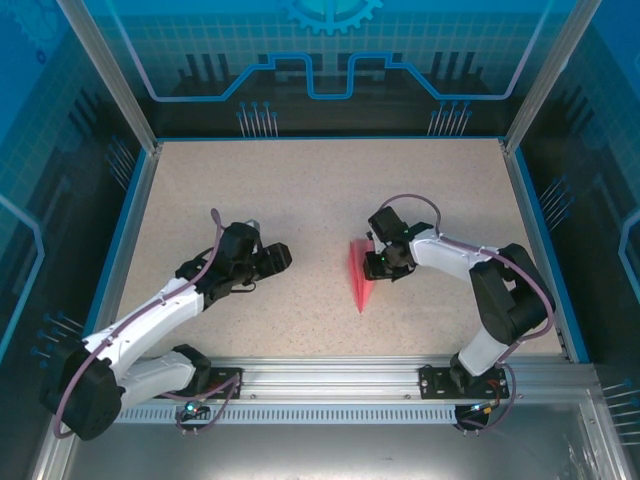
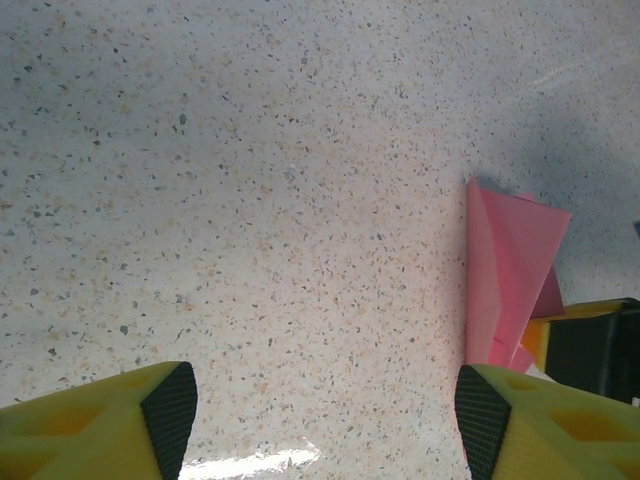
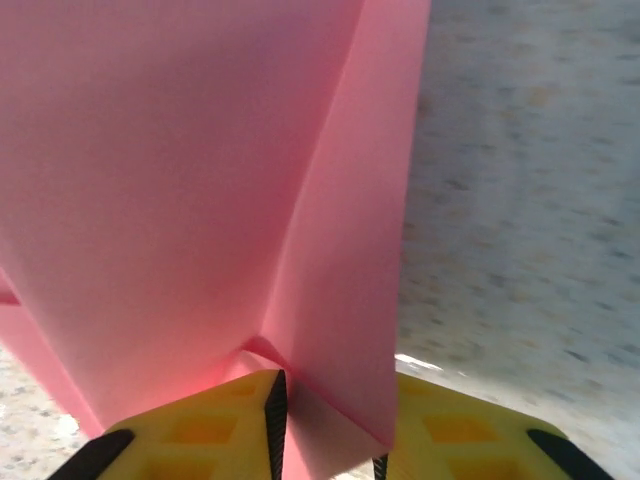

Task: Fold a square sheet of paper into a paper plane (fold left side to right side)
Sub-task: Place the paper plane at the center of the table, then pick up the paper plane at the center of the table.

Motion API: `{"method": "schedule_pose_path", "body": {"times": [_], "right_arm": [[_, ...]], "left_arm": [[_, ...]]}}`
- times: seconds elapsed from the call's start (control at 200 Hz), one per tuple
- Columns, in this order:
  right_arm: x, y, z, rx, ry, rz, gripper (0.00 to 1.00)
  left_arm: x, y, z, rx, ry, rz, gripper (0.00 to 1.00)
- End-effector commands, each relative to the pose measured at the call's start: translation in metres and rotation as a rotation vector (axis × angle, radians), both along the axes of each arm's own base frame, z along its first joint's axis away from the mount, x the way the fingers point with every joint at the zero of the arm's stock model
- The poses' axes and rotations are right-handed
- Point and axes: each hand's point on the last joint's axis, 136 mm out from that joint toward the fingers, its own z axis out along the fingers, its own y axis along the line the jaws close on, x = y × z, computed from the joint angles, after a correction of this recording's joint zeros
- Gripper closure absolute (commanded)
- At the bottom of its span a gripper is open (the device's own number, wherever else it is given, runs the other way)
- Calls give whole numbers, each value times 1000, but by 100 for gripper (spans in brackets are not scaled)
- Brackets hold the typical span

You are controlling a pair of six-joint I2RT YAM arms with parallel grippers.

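My right gripper needs to open its fingers, which sit around the creased flap of a wing, and take the paper plane by its middle fold (image 3: 272,312).
The square sheet of paper is folded into a narrow pink-red paper plane (image 1: 362,275), lying mid-table with its point toward the near edge. In the right wrist view the paper plane (image 3: 200,180) rises close in front, and one creased flap stands between the fingers of my right gripper (image 3: 328,440), whose jaws are slightly apart. That right gripper (image 1: 378,262) sits at the plane's right side, near its middle. My left gripper (image 1: 285,257) hovers left of the plane, open and holding nothing. In the left wrist view the left gripper (image 2: 325,420) frames bare table, with the paper plane (image 2: 505,270) just beyond its right fingertip (image 2: 485,415).
The speckled table (image 1: 300,190) is bordered by a blue rim and aluminium posts. A metal rail (image 1: 330,375) with both arm bases runs along the near edge. A yellow finger of the right gripper (image 2: 590,340) shows behind the plane.
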Motion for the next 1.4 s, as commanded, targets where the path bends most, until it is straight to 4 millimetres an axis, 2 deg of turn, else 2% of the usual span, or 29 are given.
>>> {"method": "schedule_pose_path", "body": {"times": [0.0,0.105,0.165,0.245,0.345,0.455,0.6,0.715,0.865,1.19,1.391], "right_arm": [[-4,-35,19,-186,-1,-18,69],[-8,-43,26,-258,6,-15,62],[-9,-39,33,-237,-5,-14,61],[-9,-18,48,-99,-37,-4,59],[-17,5,61,69,-43,-5,50],[-31,21,52,179,35,-10,42],[-37,27,36,198,87,-26,41],[-35,30,29,197,112,-25,41],[-34,36,20,210,138,-26,52],[-28,43,9,192,162,-13,56],[-24,48,-2,148,175,3,66]], "left_arm": [[6,1,7,-1,-10,13,27],[7,0,7,1,-12,4,27],[7,0,7,2,-15,2,27],[7,-1,7,5,-15,-5,27],[7,-1,8,10,-22,-11,26],[9,-2,9,4,-34,-20,25],[10,-5,13,-6,-53,-33,23],[10,-5,13,-2,-49,-34,22],[9,-5,12,1,-45,-34,22],[9,-4,11,11,-38,-40,21],[8,-3,8,19,-27,-40,21]]}}
